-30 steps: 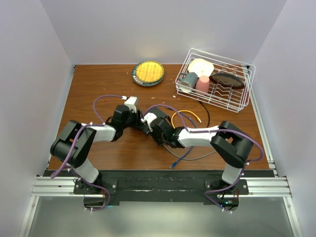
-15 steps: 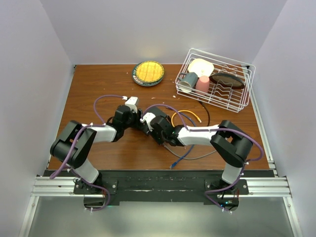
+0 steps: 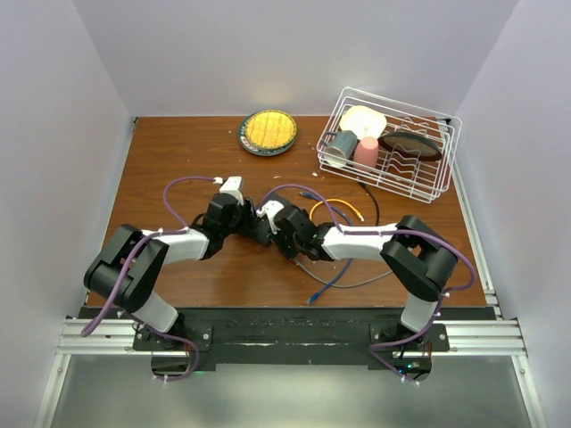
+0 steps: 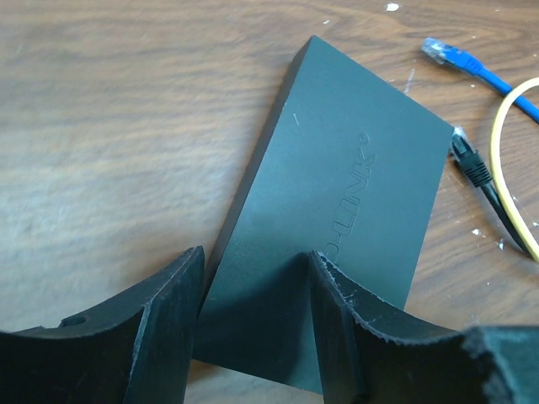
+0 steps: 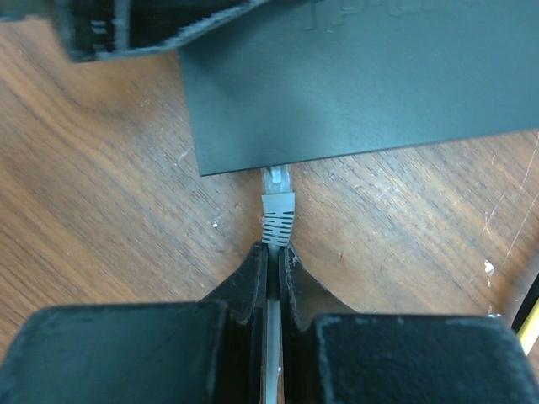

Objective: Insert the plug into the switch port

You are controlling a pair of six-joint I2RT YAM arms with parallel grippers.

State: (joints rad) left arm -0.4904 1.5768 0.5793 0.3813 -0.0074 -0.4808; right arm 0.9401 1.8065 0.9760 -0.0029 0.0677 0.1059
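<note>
My left gripper straddles the slanted switch's near end; it should open and regrip farther along its long edge (image 4: pixel 250 188) before plugging in.
The switch (image 4: pixel 337 185) is a flat black box lying on the wooden table; its ports do not show from above. My left gripper (image 4: pixel 254 257) stands partly closed astride the box's near corner, one finger (image 4: pixel 168 320) beside its long edge and the other over its top. My right gripper (image 5: pixel 274 250) is shut on a grey cable just behind the grey plug (image 5: pixel 278 206). The plug's clear tip meets the near edge of the switch (image 5: pixel 354 93). In the top view both grippers (image 3: pixel 268 225) meet at mid-table and cover the box.
A blue plug (image 4: pixel 438 49), a yellow cable (image 4: pixel 505 168) and a black plug (image 4: pixel 467 160) lie just beyond the box. A wire dish rack (image 3: pixel 397 185) with cups stands back right. A yellow-centred plate (image 3: pixel 268 131) sits at the back. A blue cable (image 3: pixel 326 285) trails near the front.
My right gripper has barely moved with the plug, and is no closer to the left gripper. The left arm has swung slightly leftward. Neither gripper's jaws have changed.
</note>
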